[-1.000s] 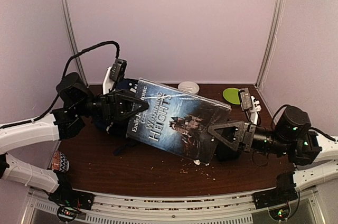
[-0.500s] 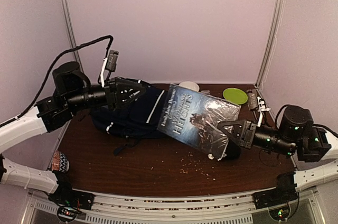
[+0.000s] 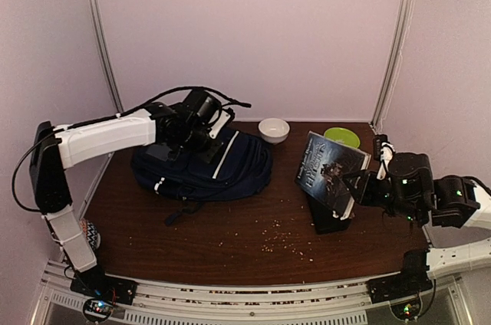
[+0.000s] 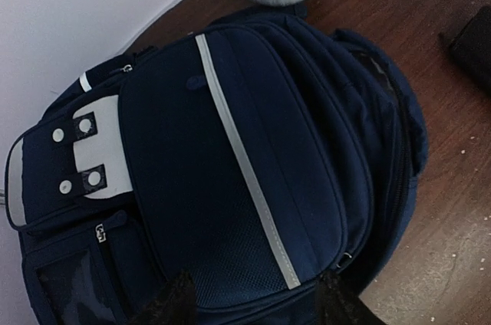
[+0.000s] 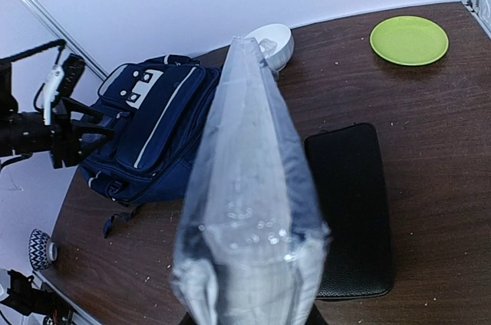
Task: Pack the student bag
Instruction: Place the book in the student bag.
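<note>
The student bag has a white stripe. Next, my left gripper closes on the front pocket's edge [image 3: 240, 165] [image 4: 343, 225] of the bag, just past that stripe, toward the book.
The student bag [image 3: 222, 170] is a navy backpack with white stripe trim, lying flat at the table's left-centre. It fills the left wrist view [image 4: 230, 149]. My left gripper [image 3: 201, 143] hovers just above it, open, with only the bag's front pocket showing between its dark fingertips [image 4: 175, 300]. At the right, my right gripper [image 3: 353, 185] is shut on a plastic-wrapped book [image 3: 328, 165] and holds it upright above the table. The right wrist view shows the book [image 5: 249, 202] edge-on, hiding the fingers.
A black case [image 3: 334, 221] lies under the held book, also in the right wrist view [image 5: 351, 210]. A white bowl [image 3: 274, 129] and a green plate [image 3: 342, 138] sit at the back. Crumbs [image 3: 280, 241] litter the front. A patterned object [image 3: 87, 234] lies at the left edge.
My left gripper let go of the book, opened and swung back over the bag. My right gripper closed tighter and carried the book off to the right, uncovering the bag.
</note>
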Action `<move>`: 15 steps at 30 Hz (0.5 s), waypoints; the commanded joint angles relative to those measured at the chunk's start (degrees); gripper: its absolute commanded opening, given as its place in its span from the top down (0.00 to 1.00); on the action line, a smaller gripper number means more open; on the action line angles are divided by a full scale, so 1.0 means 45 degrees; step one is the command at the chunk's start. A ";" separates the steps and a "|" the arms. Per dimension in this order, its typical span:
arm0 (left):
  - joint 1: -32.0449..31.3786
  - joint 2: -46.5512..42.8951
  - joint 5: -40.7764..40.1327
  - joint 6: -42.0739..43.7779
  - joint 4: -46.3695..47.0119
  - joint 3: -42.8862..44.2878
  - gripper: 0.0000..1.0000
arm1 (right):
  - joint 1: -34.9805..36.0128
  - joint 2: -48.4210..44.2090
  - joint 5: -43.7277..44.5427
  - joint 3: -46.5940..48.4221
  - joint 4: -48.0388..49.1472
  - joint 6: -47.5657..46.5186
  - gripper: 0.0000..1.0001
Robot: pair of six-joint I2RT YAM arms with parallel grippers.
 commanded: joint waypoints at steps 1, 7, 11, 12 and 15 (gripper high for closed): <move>-0.0317 0.1912 -0.1752 0.0858 -0.0969 0.2152 0.08 | -0.0343 -0.0738 0.0560 0.0034 0.1159 0.0005 1.00; -0.0550 0.3519 -0.1972 0.0580 -0.1022 0.3139 0.04 | -0.0560 -0.1288 0.0272 -0.0286 0.1335 -0.0111 1.00; -0.0679 0.4205 -0.1878 0.0698 -0.1015 0.3382 0.03 | -0.0674 -0.1289 0.0132 -0.0246 0.1355 -0.0215 1.00; -0.0708 0.4288 -0.1855 0.0717 -0.1016 0.3390 0.02 | -0.0715 -0.1282 0.0079 -0.0232 0.1413 -0.0252 1.00; -0.0790 0.4463 -0.1705 0.0652 -0.1002 0.3367 0.02 | -0.0782 -0.1219 -0.0101 -0.0238 0.1551 -0.0307 1.00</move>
